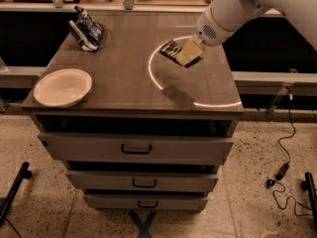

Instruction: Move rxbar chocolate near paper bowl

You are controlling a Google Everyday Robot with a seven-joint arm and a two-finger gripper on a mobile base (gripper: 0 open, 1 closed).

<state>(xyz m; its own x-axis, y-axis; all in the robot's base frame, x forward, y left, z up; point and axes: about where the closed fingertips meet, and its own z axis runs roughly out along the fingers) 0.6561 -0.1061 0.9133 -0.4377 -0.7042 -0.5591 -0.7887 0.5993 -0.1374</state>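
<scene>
My gripper will release the rxbar chocolate next to the paper bowl (112, 88), on the side of the bowl that faces the light ring.
The rxbar chocolate (171, 49), a flat black bar with white text, is held in my gripper (187, 54) and lifted above the right half of the cabinet top. The gripper hangs from the white arm (237, 9) that comes in from the upper right, and its pale fingers are shut on the bar's right end. The paper bowl (62, 87), shallow and off-white, sits at the front left corner of the cabinet top, far to the left of the bar.
A blue-and-white snack bag (86, 29) stands at the back left of the top. A bright ring of light (153, 76) marks the brown cabinet top (124, 68). Drawers with dark handles (136, 149) lie below. A cable (283, 148) trails on the floor at right.
</scene>
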